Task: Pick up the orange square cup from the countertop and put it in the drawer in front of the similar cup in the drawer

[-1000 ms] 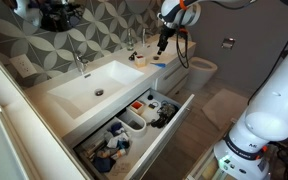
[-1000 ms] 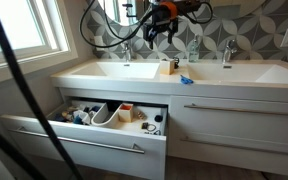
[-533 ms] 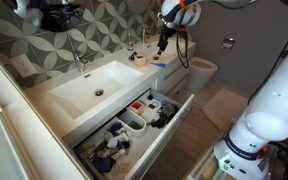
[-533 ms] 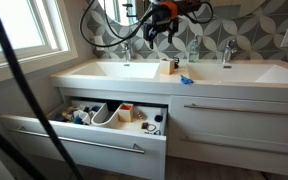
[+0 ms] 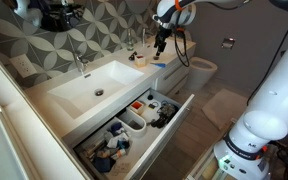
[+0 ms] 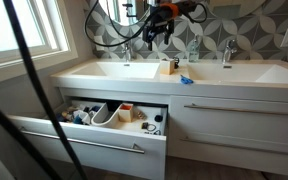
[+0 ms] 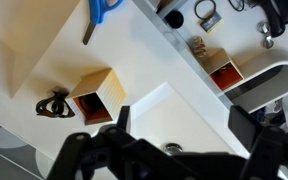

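Observation:
Next, my gripper should go to the orange square cup's rim (image 5: 140, 58) (image 7: 111, 108), on the side of the cup away from the coiled black cord, and close there.
The orange square cup (image 7: 92, 95) stands on the white countertop (image 7: 39, 50) next to the sink basin (image 7: 169, 115); it also shows in both exterior views (image 5: 139, 61) (image 6: 170, 67). My gripper (image 7: 181, 125) is open and empty, high above the basin, with the cup off to one side of its fingers (image 7: 121, 118). It hangs above the counter in both exterior views (image 5: 162, 42) (image 6: 149, 33). The drawer (image 5: 174, 125) (image 6: 84, 140) is pulled open. The similar cup (image 7: 222, 72) sits inside it (image 6: 127, 108) among white bins.
A blue item (image 7: 104, 10) (image 6: 184, 79) lies on the counter near the cup. A dark object (image 7: 52, 104) stands beside the cup. Chrome taps (image 6: 227, 52) line the tiled wall. White bins (image 5: 132, 122) and clutter fill the drawer. A toilet (image 5: 200, 72) stands beyond the vanity.
My gripper has shifted slightly down and sideways above the counter. The cup and the drawer have not moved.

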